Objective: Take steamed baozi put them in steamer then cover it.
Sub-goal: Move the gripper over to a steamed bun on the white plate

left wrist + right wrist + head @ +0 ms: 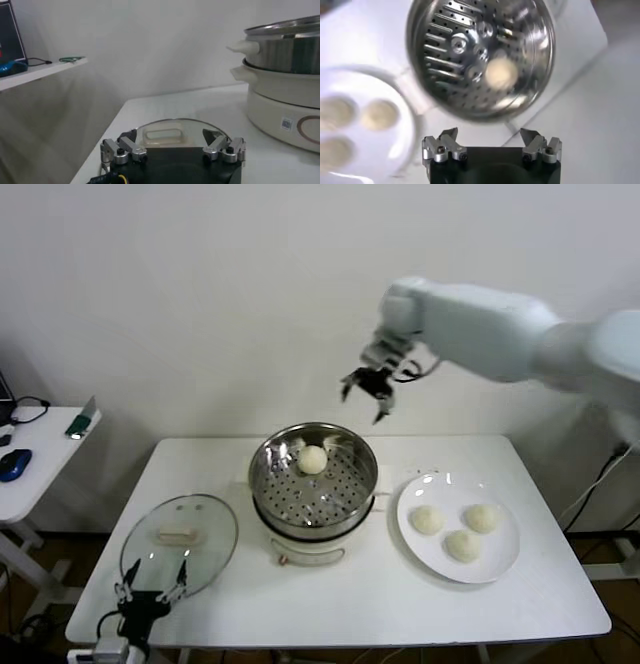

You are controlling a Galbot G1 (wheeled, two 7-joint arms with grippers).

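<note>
I move my right gripper to the white plate next and close it on the sides of the baozi (427,519) (380,115) nearest the steamer.
The steamer (313,489) stands at the table's middle with one baozi (313,459) on its perforated tray; both also show in the right wrist view, the steamer (480,55) and the baozi (500,72). Three baozi (463,544) lie on the white plate (500,569) to the right. The glass cover (180,542) lies flat on the table at the left. My right gripper (366,394) is open and empty, high above the steamer's far rim. My left gripper (150,589) is open and empty at the cover's near edge (165,130).
A side table (40,459) with a blue mouse (12,464) stands to the left. A wall is close behind the table. The steamer's white base (285,110) shows in the left wrist view.
</note>
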